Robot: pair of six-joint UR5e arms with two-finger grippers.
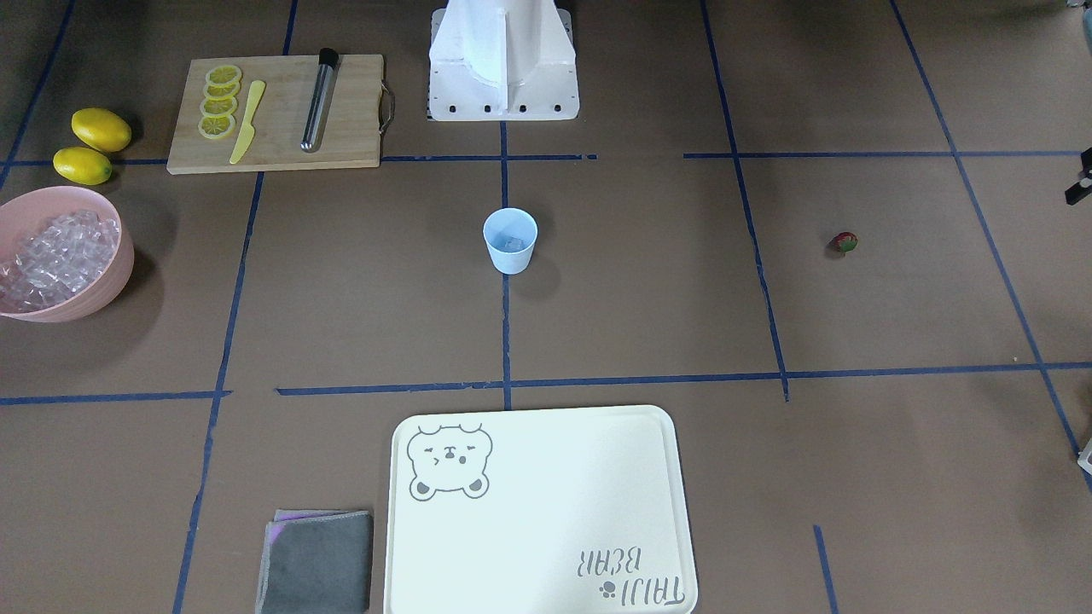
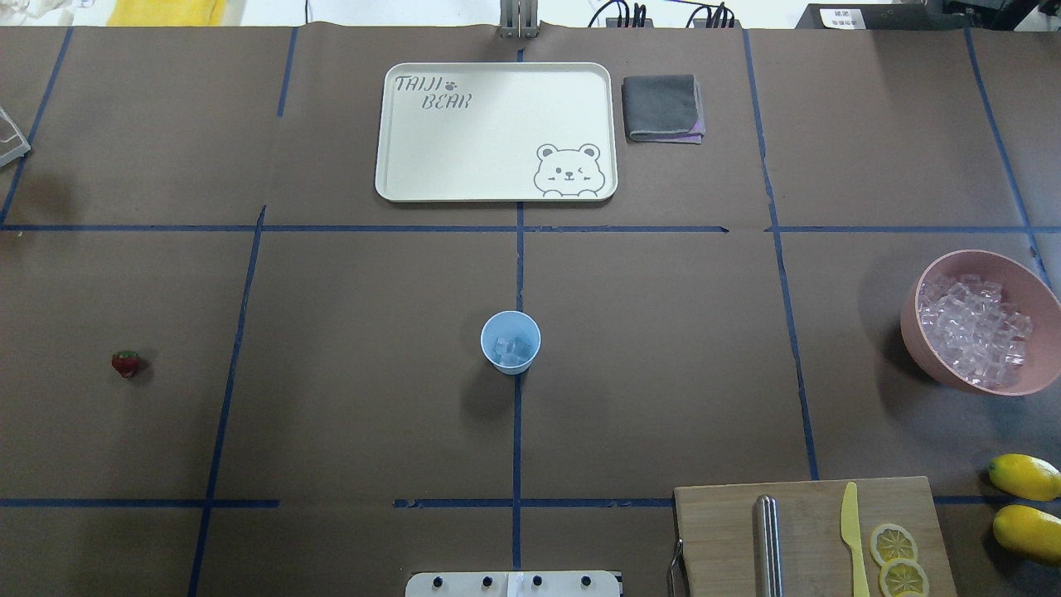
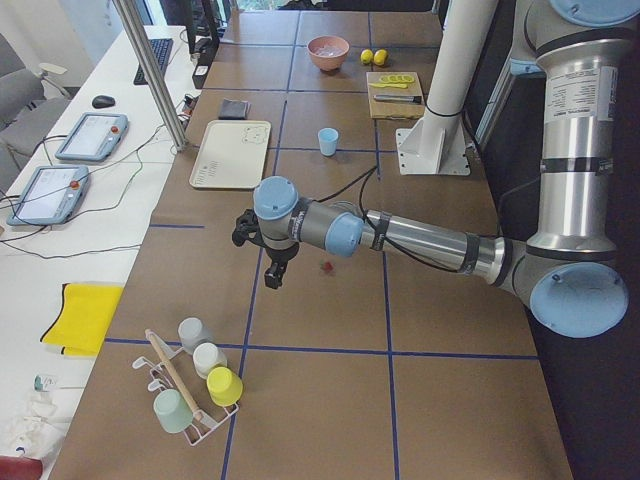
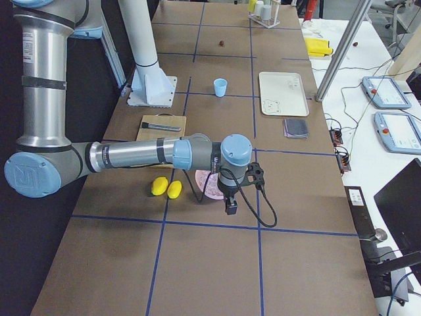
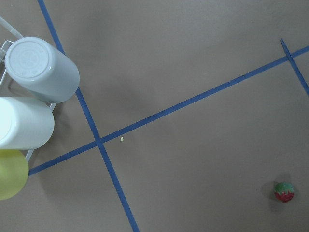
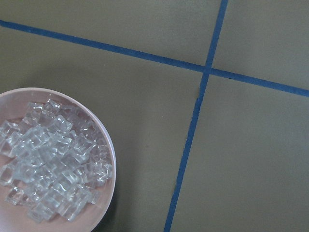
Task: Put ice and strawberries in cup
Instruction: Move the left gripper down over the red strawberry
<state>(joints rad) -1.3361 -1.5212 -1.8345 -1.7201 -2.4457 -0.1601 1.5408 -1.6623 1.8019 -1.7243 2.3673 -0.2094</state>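
Observation:
The strawberry lying alone on the table is next for my left gripper, which should go there and close on its red body (image 1: 845, 240) (image 5: 284, 195), leaving its green end showing.
The light-blue cup (image 2: 511, 342) stands upright at the table's middle with a few pieces of ice (image 2: 511, 349) inside. The ice pile (image 2: 974, 332) fills the pink bowl (image 2: 1032, 286), which also shows in the right wrist view (image 6: 104, 140). The strawberry (image 2: 125, 363) lies alone on the table and shows in the left wrist view (image 5: 284, 192). My left gripper (image 3: 272, 272) hangs above the table near the strawberry (image 3: 326, 266). My right gripper (image 4: 231, 207) hangs beside the bowl (image 4: 209, 187). Both are open and hold nothing.
A cutting board (image 2: 812, 531) holds lemon slices (image 2: 893, 545), a yellow knife (image 2: 852, 535) and a metal tube (image 2: 768, 543). Two lemons (image 2: 1024, 476) lie beside it. A cream tray (image 2: 496, 133) and a grey cloth (image 2: 661, 108) sit at the far side. A rack of cups (image 5: 38, 72) stands near the strawberry.

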